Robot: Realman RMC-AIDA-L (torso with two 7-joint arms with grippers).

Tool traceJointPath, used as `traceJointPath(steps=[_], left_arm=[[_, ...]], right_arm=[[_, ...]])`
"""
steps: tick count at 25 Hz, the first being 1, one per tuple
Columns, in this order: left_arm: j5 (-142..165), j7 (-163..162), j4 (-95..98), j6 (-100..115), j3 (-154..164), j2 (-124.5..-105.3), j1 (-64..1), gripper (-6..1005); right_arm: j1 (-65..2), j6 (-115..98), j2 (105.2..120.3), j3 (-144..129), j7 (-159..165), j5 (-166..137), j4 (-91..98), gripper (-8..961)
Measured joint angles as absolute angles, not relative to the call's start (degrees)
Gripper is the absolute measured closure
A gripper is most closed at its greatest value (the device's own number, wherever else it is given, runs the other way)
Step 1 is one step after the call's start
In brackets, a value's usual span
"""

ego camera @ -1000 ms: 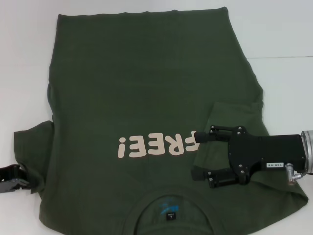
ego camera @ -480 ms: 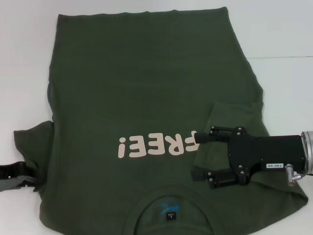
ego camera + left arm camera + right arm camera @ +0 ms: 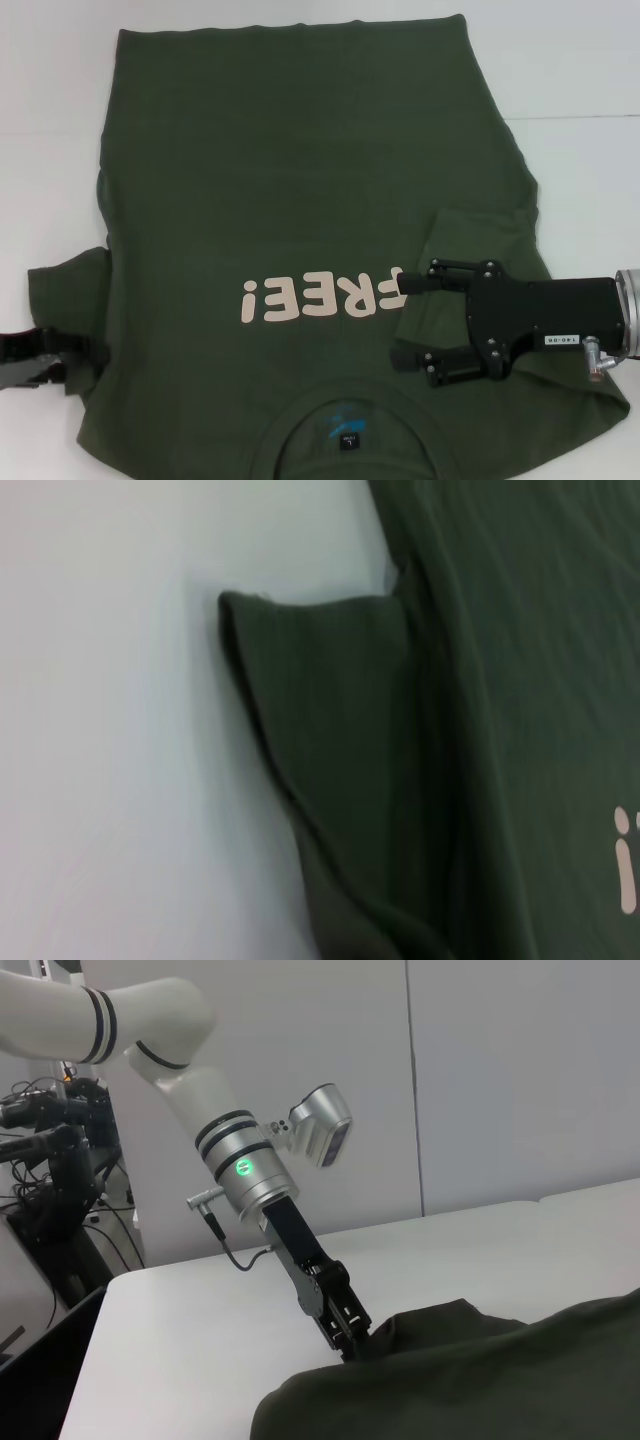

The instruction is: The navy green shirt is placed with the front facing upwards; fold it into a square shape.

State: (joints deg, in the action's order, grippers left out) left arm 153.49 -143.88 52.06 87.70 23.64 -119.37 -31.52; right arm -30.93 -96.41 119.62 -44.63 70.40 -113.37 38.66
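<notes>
The unfolded sleeve is bunched against the shirt's body, so next my left gripper pulls the sleeve's hem (image 3: 37, 312) out flat before folding it inward.
The navy green shirt (image 3: 300, 170) lies front up on the white table, its pale "FREE!" lettering (image 3: 320, 298) upside down to me and its collar and blue neck label (image 3: 347, 437) at the near edge. Its right sleeve (image 3: 480, 235) is folded inward onto the body. My right gripper (image 3: 402, 320) hovers open over that fold, holding nothing. My left gripper (image 3: 70, 358) stands open at the hem of the left sleeve (image 3: 65, 290), with its upper finger lying over the cloth. The right wrist view shows the left gripper (image 3: 350, 1345) touching the sleeve edge. The left wrist view shows that sleeve (image 3: 330, 730) and part of the shirt body on the table.
The white table (image 3: 580, 70) borders the shirt on the left, right and far sides. In the right wrist view, a grey wall (image 3: 520, 1080) stands behind the table and dark equipment with cables (image 3: 50, 1180) stands off its side.
My left gripper has slid slightly to the right, staying at the hem of the left sleeve. The right gripper and the shirt body have not moved.
</notes>
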Motion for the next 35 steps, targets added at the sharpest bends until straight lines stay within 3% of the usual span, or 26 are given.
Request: traceJointPath(steps=[6,20,26,31,35], left_arm=[[152.8,-143.2,52.1,87.0,23.7,-119.33,-31.6,309],[152.7,-144.8,51.9,87.6,23.7,-119.07,-31.6,320],[153.0,-145.5,52.0,87.7,24.3,-119.14,-31.7,399],[153.0,-145.4,52.2,88.0,24.3,-119.06,-31.7,589],[153.0,-145.0,52.4,88.6,24.3,-119.05,-31.7,810]], right_arm=[[-30.9,-96.6,119.65,-44.7,70.4,-113.4,38.6,25],[-31.1,-96.9,119.62,-44.6,70.5,-113.4,38.6,25],[-31.1,-96.9,119.71,-44.6,70.5,-113.4,38.6,25],[-31.1,-96.9,119.71,-44.5,70.5,-113.4,38.6,26],[-31.2,-96.9,119.78,-44.5,70.6,-113.3,38.6,26]])
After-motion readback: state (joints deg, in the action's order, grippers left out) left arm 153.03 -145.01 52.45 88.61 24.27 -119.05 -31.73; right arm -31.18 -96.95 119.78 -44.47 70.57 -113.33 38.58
